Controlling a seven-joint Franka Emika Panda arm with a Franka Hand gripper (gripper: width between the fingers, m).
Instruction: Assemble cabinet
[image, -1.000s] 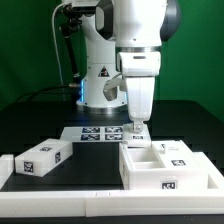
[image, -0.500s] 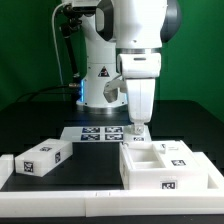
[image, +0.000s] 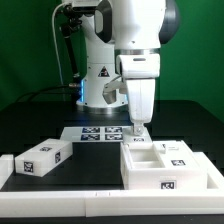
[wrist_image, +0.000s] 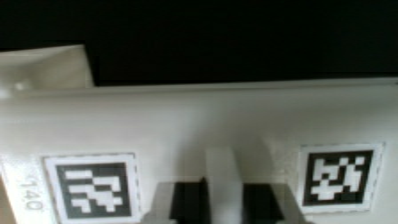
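Observation:
Next, I open my gripper and let go of the cabinet door on the cabinet body (image: 156, 170), at a spot close behind the front border rail.
The large white cabinet body (image: 168, 168) lies at the front of the exterior view's right, with its open compartments facing up. My gripper (image: 137, 131) points straight down at its rear edge. In the wrist view my two dark fingers (wrist_image: 187, 204) stand close together with a thin white strip between them. The gripper (wrist_image: 226, 192) is shut on a white cabinet door (wrist_image: 214, 120), which carries a square tag on each side of the fingers. A smaller white tagged cabinet piece (image: 42, 157) lies apart at the exterior view's left.
The marker board (image: 98, 133) lies flat behind the parts, in front of the robot base (image: 100, 85). A long low white border rail (image: 60, 196) runs along the front and the left. The tabletop is black.

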